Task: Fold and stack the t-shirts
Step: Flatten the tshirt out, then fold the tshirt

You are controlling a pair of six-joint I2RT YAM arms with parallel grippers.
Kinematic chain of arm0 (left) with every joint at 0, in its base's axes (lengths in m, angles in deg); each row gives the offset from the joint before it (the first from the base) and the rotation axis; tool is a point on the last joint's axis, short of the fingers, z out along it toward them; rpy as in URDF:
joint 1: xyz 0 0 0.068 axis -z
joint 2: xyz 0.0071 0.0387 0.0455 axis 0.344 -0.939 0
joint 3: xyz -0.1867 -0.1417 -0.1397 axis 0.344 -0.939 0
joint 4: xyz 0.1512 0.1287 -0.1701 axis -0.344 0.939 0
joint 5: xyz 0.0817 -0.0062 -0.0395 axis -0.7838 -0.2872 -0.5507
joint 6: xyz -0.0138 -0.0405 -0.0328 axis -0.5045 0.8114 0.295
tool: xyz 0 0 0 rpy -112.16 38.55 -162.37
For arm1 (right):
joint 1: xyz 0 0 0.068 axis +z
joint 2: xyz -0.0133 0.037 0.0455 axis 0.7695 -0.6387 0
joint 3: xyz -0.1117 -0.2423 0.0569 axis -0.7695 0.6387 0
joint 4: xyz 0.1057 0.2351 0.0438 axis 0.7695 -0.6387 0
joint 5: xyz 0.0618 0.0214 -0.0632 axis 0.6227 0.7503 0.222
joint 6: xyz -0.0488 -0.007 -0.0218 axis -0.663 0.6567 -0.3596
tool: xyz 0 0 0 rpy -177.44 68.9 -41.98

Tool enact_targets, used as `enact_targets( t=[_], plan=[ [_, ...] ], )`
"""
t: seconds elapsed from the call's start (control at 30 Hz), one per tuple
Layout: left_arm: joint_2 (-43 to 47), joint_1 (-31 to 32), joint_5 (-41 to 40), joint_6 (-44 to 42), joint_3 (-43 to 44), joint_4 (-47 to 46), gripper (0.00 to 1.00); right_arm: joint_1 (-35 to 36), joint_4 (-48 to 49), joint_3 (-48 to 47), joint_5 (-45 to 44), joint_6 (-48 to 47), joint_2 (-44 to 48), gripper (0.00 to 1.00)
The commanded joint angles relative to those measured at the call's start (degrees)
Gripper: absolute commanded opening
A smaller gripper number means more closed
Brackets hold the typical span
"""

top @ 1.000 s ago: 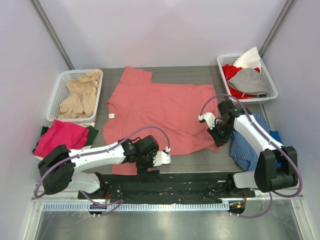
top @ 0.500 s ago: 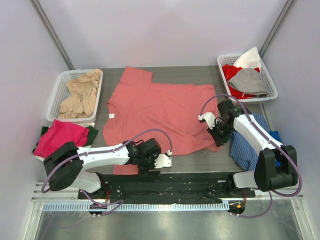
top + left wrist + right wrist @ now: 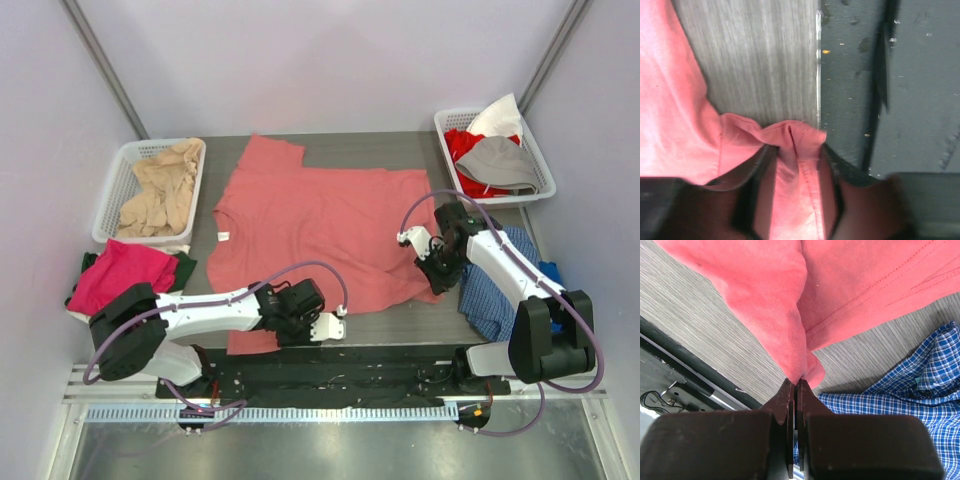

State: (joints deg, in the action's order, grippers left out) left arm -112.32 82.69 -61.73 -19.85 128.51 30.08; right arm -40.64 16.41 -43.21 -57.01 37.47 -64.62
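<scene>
The shirt's sleeve is bunched up in my left gripper and its hem trails by the black rail, so next I open it and take the hem closer to the rail (image 3: 813,200).
A salmon-red t-shirt (image 3: 320,220) lies spread flat across the middle of the table. My left gripper (image 3: 300,322) sits low at the shirt's near-left sleeve by the table's front edge. In the left wrist view the hem (image 3: 795,170) is bunched between the fingers (image 3: 832,170), which press in on it from both sides. My right gripper (image 3: 437,272) is shut on the shirt's near-right corner, and the right wrist view shows that corner (image 3: 807,367) pinched at the tips of the gripper (image 3: 795,382), raised a little off the table.
A white basket (image 3: 112,190) at the left holds a beige t-shirt (image 3: 160,185). A magenta-pink t-shirt (image 3: 120,272) lies in front of it. The back-right basket (image 3: 445,125) holds red, grey and white cloth. Blue checked cloth (image 3: 495,290) lies beside my right arm. A black rail (image 3: 350,365) runs along the near edge.
The left gripper has slid a little to the right and its jaws have closed in on the hem. The right gripper has kept still, holding its corner.
</scene>
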Motion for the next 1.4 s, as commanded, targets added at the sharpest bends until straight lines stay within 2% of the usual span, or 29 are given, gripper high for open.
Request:
enact_targets(
  t=[0.0,0.07,0.2,0.33,0.77,0.9,1.07,1.2,1.37],
  plan=[
    [-1.62,-0.6,-1.51,-1.35,0.73,-2.12,0.29,0.26,0.92,0.22,-0.89,-0.15,1.93,0.01],
    [-0.84,-0.6,-1.68,-1.27,0.91,-1.85,0.23,0.26,1.01,0.31,-0.98,-0.16,1.93,0.01],
    [1.18,-0.6,-2.74,-0.65,0.91,-0.45,0.03,0.35,0.92,0.48,-0.46,-0.24,1.84,0.01],
    [3.65,-0.6,-3.35,0.31,0.64,1.4,0.03,0.52,-0.14,0.66,-0.89,-0.77,1.84,0.01],
    [15.16,-0.52,-6.26,0.76,1.61,7.9,0.17,0.61,-2.07,0.04,-1.95,-1.56,3.16,0.01],
    [14.82,-0.6,-7.04,-0.29,0.29,7.12,0.26,0.61,-1.98,-0.22,-2.04,-1.56,2.64,0.01],
    [11.57,-0.6,-10.21,-3.46,-1.64,1.16,0.46,0.79,-1.72,-0.4,-2.21,-1.39,2.28,0.01],
    [7.96,-0.6,-8.9,-3.11,0.29,1.75,0.49,0.79,-1.98,-0.13,-2.92,-1.56,3.25,0.01],
    [10.94,-0.52,-8.28,-3.46,-0.32,4.38,0.52,0.79,-2.07,0.22,-3.36,-1.82,3.78,0.01]
  ],
)
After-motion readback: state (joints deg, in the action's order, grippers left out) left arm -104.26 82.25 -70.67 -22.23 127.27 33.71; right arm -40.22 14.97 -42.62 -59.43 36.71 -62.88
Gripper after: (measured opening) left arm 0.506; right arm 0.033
